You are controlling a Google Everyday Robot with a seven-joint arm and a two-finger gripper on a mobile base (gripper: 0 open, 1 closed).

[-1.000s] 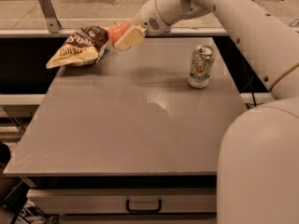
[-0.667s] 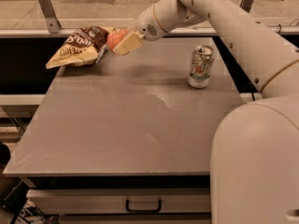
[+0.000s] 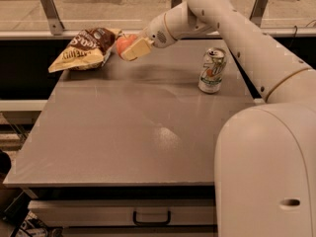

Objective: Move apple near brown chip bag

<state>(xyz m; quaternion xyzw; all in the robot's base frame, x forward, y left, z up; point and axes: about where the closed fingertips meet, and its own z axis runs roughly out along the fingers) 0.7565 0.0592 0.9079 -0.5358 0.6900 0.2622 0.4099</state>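
Next, my gripper sets the apple down on the grey table (image 3: 124, 60) and lets go of it there, next to the edge of the brown chip bag that faces the soda can.
The brown chip bag (image 3: 85, 47) lies at the far left corner of the grey table (image 3: 138, 127). The red-orange apple (image 3: 124, 42) is right beside the bag's right edge, in my gripper (image 3: 129, 47). The gripper is shut on the apple; a pale finger (image 3: 137, 49) covers the apple's right side. The apple hangs just above the table. My white arm reaches in from the right.
A white-green soda can (image 3: 212, 70) stands upright at the right of the table. A rail with metal posts (image 3: 51, 11) runs behind the table. A drawer with a handle (image 3: 151, 217) sits below the front edge. The robot's white body (image 3: 269, 172) fills the lower right.
The gripper has moved slightly down with the apple, keeping it close to the chip bag. The bag and can have not moved.
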